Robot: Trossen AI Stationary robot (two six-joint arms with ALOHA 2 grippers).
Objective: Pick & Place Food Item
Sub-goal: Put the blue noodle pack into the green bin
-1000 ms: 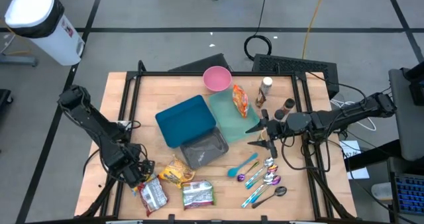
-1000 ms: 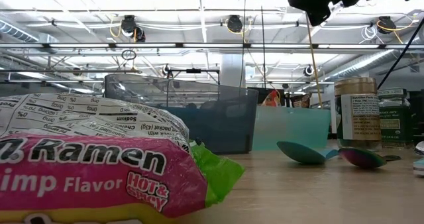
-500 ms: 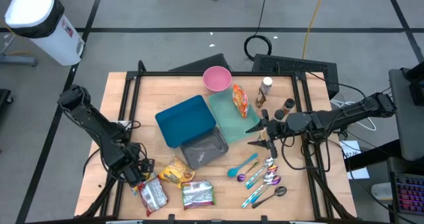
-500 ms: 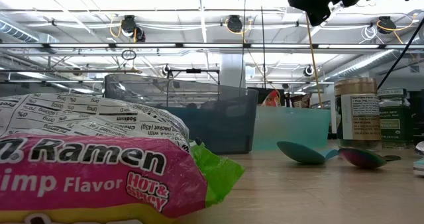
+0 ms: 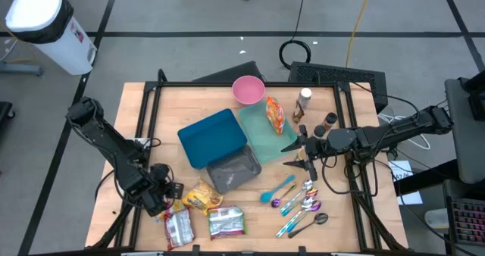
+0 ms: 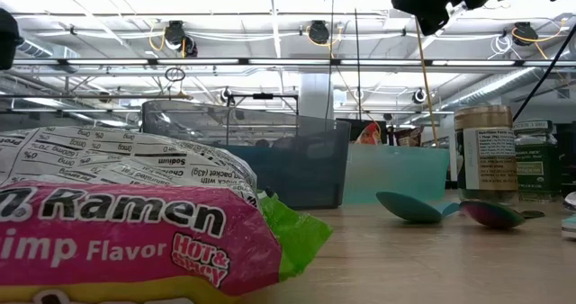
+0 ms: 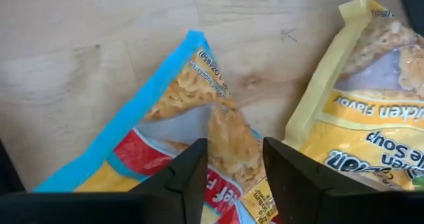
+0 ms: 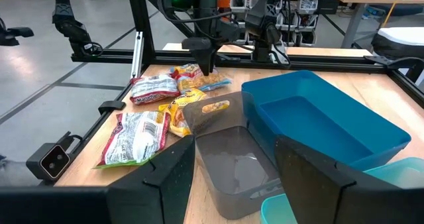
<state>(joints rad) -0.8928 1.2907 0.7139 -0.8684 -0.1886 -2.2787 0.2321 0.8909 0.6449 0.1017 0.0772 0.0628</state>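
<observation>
The left gripper is at the bulky middle of the blue-edged packet, so it should open, back away and pinch its blue corner (image 7: 197, 41) before lifting the packet.
Several noodle packets lie flat at the table's near left. The blue-edged packet (image 7: 165, 124) shows noodles and a red label; my left gripper (image 7: 235, 171) points down on it, shut. In the high view this gripper (image 5: 170, 204) hides most of that packet. Beside it lie a yellow soup packet (image 7: 371, 105), a red-and-white packet (image 5: 178, 227) and a green-and-white packet (image 5: 226, 221). My right gripper (image 5: 292, 154) hangs open above the table's right half, nothing between its fingers. My left gripper pinches a raised ridge (image 7: 226, 134) in the middle of the blue-edged packet between its two fingers. The fingers (image 7: 192, 177) come from above, pointing steeply down. The wrapper is bunched up between them, and the rest of the packet lies on the table.
A blue bin (image 5: 214, 137), a grey bin (image 5: 235, 171) and a teal tray (image 5: 265, 131) stand mid-table, with a pink bowl (image 5: 248, 89) behind. An orange snack bag (image 5: 274, 113), bottles (image 5: 305, 101) and several spoons (image 5: 299, 203) lie to the right. Bare wood (image 5: 163, 120) shows far left.
My left gripper has turned at the wrist and tipped over the packets, staying near the same spot. The red-and-white packet has slid a little toward the near edge and turned. A dark part of the left arm has come into the low view's top left corner.
</observation>
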